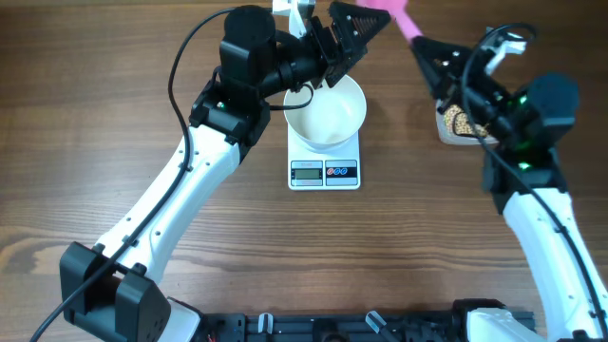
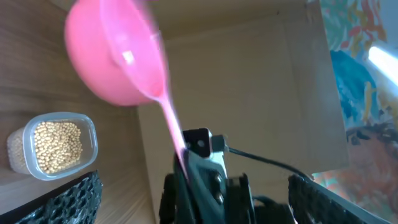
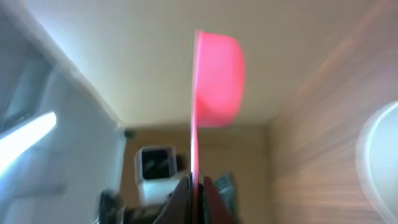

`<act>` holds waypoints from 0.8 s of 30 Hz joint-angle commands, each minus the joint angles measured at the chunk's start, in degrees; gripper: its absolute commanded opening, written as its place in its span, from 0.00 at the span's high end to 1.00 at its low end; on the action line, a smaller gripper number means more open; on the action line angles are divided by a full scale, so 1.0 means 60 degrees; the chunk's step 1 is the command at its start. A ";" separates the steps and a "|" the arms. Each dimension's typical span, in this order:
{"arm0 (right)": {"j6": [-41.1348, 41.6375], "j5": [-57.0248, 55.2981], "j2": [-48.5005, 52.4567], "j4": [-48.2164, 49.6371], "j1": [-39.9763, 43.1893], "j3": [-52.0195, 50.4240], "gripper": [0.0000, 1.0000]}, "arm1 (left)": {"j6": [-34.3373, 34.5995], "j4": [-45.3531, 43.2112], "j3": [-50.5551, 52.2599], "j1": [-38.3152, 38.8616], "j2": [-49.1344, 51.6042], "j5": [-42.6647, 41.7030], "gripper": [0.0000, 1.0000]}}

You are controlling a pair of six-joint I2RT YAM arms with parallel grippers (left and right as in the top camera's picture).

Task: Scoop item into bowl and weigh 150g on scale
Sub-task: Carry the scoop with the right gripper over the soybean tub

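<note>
Next, I should close my empty left gripper and then bring it toward the white scale's front panel (image 1: 323, 173), with its display and buttons.
My right gripper (image 1: 420, 43) is shut on the thin handle of a pink scoop (image 1: 404, 19), which it holds up in the air above the far part of the table. In the right wrist view the scoop (image 3: 217, 78) stands edge-on above the shut gripper (image 3: 196, 186). My left gripper (image 1: 361, 36) is open just past the far rim of the white bowl (image 1: 328, 114), with nothing between its mesh fingers (image 2: 68, 199). The bowl looks empty and sits on the white scale (image 1: 325, 173). Tan beans (image 2: 56, 146) fill a clear tub (image 1: 446, 128), partly hidden under my right arm.
The left wrist view looks past its own fingers at the scoop (image 2: 115, 53) and at my right gripper (image 2: 199, 162) clamped on its handle. The bowl's rim (image 3: 379, 155) shows at the right edge of the right wrist view. Both arms crowd the table's far side.
</note>
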State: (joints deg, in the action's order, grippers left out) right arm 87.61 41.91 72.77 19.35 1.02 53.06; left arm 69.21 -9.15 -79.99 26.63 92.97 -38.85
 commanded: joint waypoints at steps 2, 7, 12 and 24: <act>-0.3559 -0.0168 -0.0004 -0.3333 0.0430 0.2033 0.95 | -0.1118 0.0240 -0.0091 -0.0047 -0.0029 -0.0076 0.00; -0.7122 -0.2014 -0.0004 -0.8644 0.0678 0.4670 0.96 | -0.2594 0.2062 -0.0095 -0.0681 -0.0033 -0.0076 0.00; -0.9657 -0.3814 0.0007 -1.2280 0.1100 0.6488 0.95 | -0.4823 0.4962 -0.0448 -0.1690 -0.0193 0.0452 0.01; -1.1063 -0.5490 0.0149 -1.5897 0.1228 0.6583 0.96 | -0.7967 1.0284 -0.2565 -0.2055 -0.0353 0.2936 0.00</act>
State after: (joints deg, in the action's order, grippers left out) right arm 23.44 12.95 73.25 -73.10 8.10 91.66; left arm 25.52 49.95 -94.83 14.33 91.39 -23.27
